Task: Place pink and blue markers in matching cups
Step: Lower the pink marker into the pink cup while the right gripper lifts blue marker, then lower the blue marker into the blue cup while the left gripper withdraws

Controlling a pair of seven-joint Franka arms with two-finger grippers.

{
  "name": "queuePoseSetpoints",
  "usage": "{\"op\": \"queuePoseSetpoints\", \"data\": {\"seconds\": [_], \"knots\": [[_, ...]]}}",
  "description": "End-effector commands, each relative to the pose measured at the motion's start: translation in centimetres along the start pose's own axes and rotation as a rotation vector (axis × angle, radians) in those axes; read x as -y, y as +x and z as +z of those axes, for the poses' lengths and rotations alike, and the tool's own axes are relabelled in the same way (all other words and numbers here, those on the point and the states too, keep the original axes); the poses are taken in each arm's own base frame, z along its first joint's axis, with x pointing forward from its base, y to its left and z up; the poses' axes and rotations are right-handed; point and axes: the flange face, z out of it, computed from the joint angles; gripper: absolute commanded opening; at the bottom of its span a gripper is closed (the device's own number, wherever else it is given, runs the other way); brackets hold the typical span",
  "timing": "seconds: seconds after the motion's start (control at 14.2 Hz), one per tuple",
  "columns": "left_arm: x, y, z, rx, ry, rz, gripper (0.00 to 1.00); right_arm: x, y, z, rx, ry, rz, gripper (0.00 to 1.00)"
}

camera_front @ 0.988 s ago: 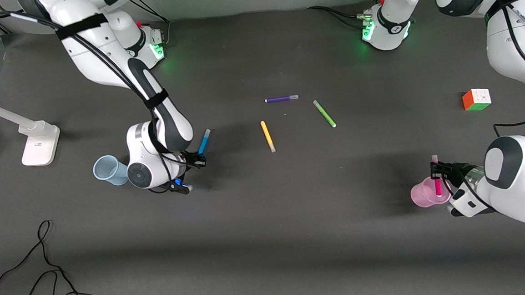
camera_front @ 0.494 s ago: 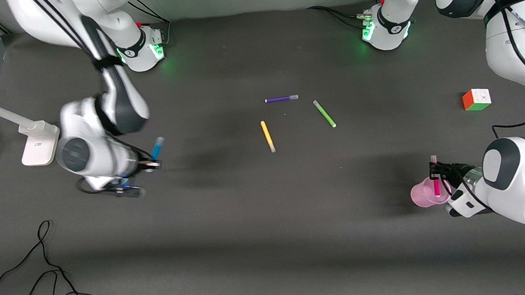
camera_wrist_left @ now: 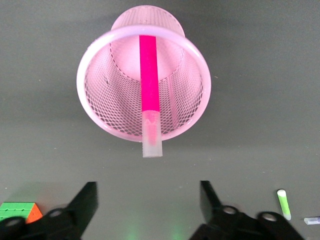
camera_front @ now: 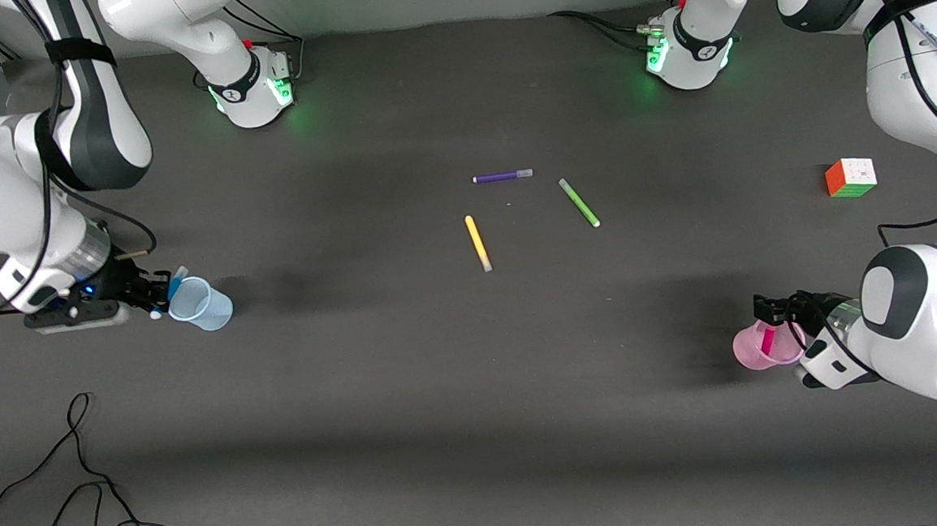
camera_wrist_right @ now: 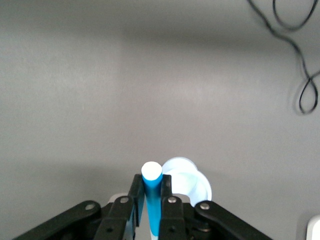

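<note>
Next, my right gripper releases the blue marker inside the pale blue cup [camera_front: 193, 306] [camera_wrist_right: 190, 184], so it is left leaning on the cup's rim.
My right gripper [camera_front: 159, 288] is shut on the blue marker [camera_front: 175, 281] and holds it at a slant just beside the pale blue cup [camera_front: 204, 306], on its side toward the right arm's end of the table. In the right wrist view the marker [camera_wrist_right: 153, 200] sits between the fingers, with the cup [camera_wrist_right: 189, 183] close beside it. My left gripper [camera_front: 772, 308] is open and empty over the pink cup [camera_front: 745, 348]. The pink marker [camera_front: 767, 341] leans inside that cup. The left wrist view shows the gripper [camera_wrist_left: 148, 200], the marker [camera_wrist_left: 148, 75] and the cup [camera_wrist_left: 100, 100].
A purple pen [camera_front: 502, 176], a yellow pen [camera_front: 478, 243] and a green pen [camera_front: 579, 202] lie mid-table. A colour cube [camera_front: 850, 177] sits toward the left arm's end. Black cables [camera_front: 83, 482] lie near the front edge at the right arm's end.
My right arm swung with the blue marker toward the right arm's end of the table, to beside the pale blue cup. My left gripper opened and the pink marker dropped into the pink cup.
</note>
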Motion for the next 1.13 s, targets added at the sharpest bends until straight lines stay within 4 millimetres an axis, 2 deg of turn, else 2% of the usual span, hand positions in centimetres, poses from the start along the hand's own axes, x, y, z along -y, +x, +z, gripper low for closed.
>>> {"op": "queuePoseSetpoints", "data": {"seconds": [0.0, 0.07, 0.14, 0.28, 0.42, 0.49, 0.78, 0.92, 0.99, 1.06], "knots": [[0.3, -1.1, -2.5, -0.020, 0.017, 0.008, 1.00, -0.2, -2.4, 0.2, -0.141, 0.001, -0.099, 0.00], [0.7, -2.0, -3.8, -0.031, 0.016, 0.005, 1.00, -1.0, -3.3, 1.2, -0.186, -0.010, -0.122, 0.00], [0.8, -3.5, -6.3, -0.070, 0.022, 0.003, 1.00, -2.0, -4.4, 2.2, -0.222, -0.025, -0.130, 0.00], [0.6, -6.3, -10.0, -0.133, 0.034, 0.006, 1.00, -2.3, -5.7, 3.7, -0.257, -0.039, -0.138, 0.00], [0.3, -9.8, -12.8, -0.207, 0.059, 0.040, 1.00, -2.3, -5.8, 4.6, -0.268, -0.052, -0.137, 0.00], [1.1, -11.9, -13.9, -0.251, 0.064, 0.025, 1.00, -2.1, -5.8, 5.0, -0.280, -0.060, -0.138, 0.00], [1.1, -18.3, -16.6, -0.336, 0.101, 0.042, 1.00, -1.7, -7.9, 7.0, -0.275, -0.060, -0.133, 0.00], [0.5, -20.3, -17.4, -0.405, 0.116, 0.045, 1.00, -1.7, -8.3, 7.3, -0.263, -0.056, -0.127, 0.00], [0.3, -21.5, -17.5, -0.431, 0.125, 0.046, 1.00, -1.7, -8.3, 7.4, -0.256, -0.055, -0.126, 0.66], [0.0, -22.5, -17.3, -0.451, 0.132, 0.047, 1.00, -1.7, -8.4, 7.5, -0.251, -0.054, -0.125, 1.00]]}}
